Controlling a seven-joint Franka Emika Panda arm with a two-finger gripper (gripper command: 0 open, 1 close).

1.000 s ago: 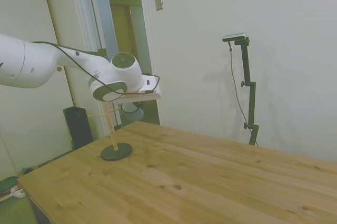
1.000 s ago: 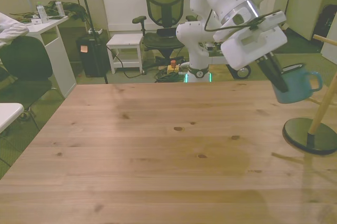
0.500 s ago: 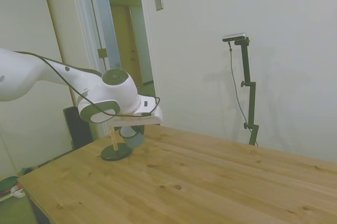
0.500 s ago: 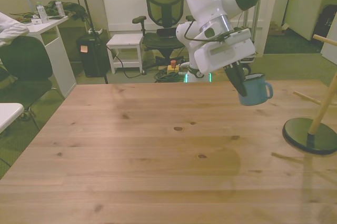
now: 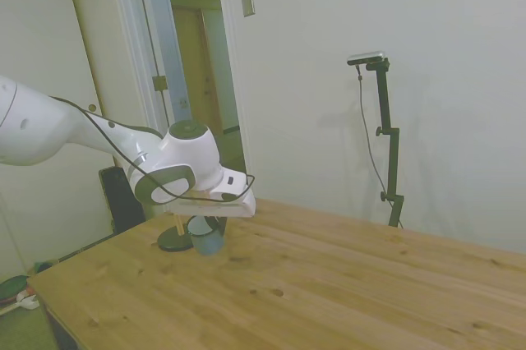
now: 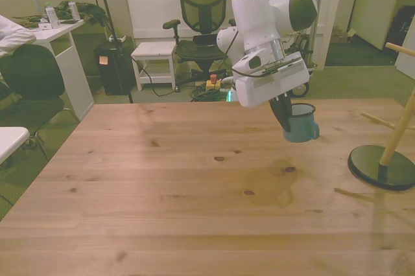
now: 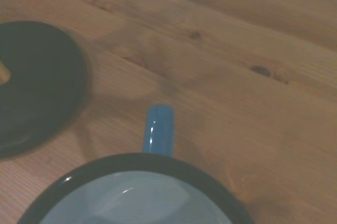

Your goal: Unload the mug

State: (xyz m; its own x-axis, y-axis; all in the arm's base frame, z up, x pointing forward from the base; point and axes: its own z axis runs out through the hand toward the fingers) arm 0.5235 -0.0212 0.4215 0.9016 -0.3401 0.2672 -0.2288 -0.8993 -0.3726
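Next, I let go of the light blue mug, hanging just above the table, with my gripper on the bare tabletop [image 5: 217, 273], in front of the dark base of the stand.
The light blue mug [image 6: 299, 125] with a dark rim hangs just above the wooden table [image 6: 162, 192], upright, its handle toward the front view's right. My gripper [image 6: 285, 119] is shut on the mug's rim, with dark fingers [image 6: 281, 111] reaching down onto it. In the side view the mug [image 5: 206, 237] sits under my wrist, close in front of the wooden stand [image 5: 177, 235]. The wrist view shows the mug's white inside [image 7: 131, 200], its blue handle [image 7: 158, 129] and the stand's dark base [image 7: 37, 82].
The wooden stand [image 6: 389, 153] with a dark round base and bare pegs stands at the front view's right table edge. Beyond the table's far edge are an office chair [image 6: 202, 10], a white stool [image 6: 154, 52] and a desk [image 6: 55, 43].
I have carried the mug off the stand's peg, toward the front view's left and downward. It now hangs low over the table, away from the stand.
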